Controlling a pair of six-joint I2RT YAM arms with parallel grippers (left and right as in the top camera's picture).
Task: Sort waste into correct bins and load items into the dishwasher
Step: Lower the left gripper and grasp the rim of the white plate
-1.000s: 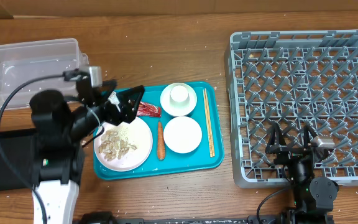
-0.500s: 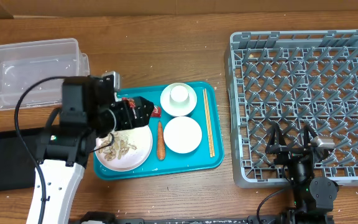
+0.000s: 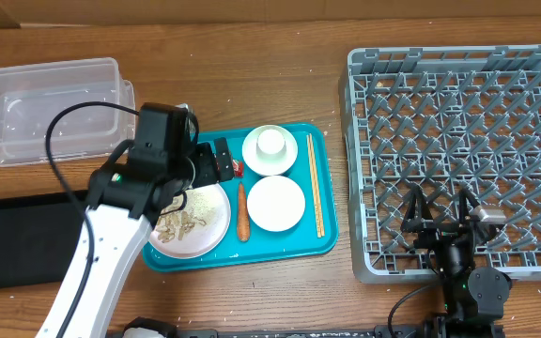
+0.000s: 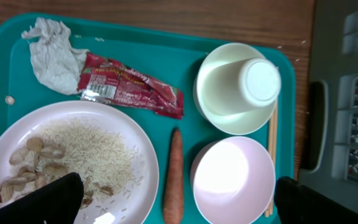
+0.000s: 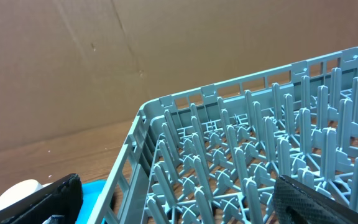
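Observation:
I will next move my left gripper to the plate with rice and grab the plate's rim (image 3: 225,199) (image 4: 148,139) beside the thin end of the carrot, near the red wrapper.
My left gripper (image 3: 222,161) hangs open over the teal tray, nothing between its fingers. Below it in the left wrist view lie a crumpled white napkin (image 4: 51,53), a red wrapper (image 4: 129,87), a carrot (image 4: 174,177), and a plate (image 4: 73,134) with rice (image 4: 92,152) and nut-like scraps (image 4: 33,162). A white bowl (image 4: 219,106) holds an upturned cup (image 4: 261,81); a pinkish bowl (image 4: 232,180) sits beside it. The grey dish rack (image 3: 458,141) stands right. My right gripper (image 3: 438,208) is open over its near edge. The clear tub (image 3: 50,108) and black tray (image 3: 22,239) are left.
A pair of chopsticks (image 3: 315,183) lies along the right side of the teal tray (image 3: 325,246). The left arm's body and cable stretch over the black tray's right end. A cardboard wall stands behind the table.
The left arm has come almost straight down, bringing its open gripper lower over the tray. The right arm has not moved.

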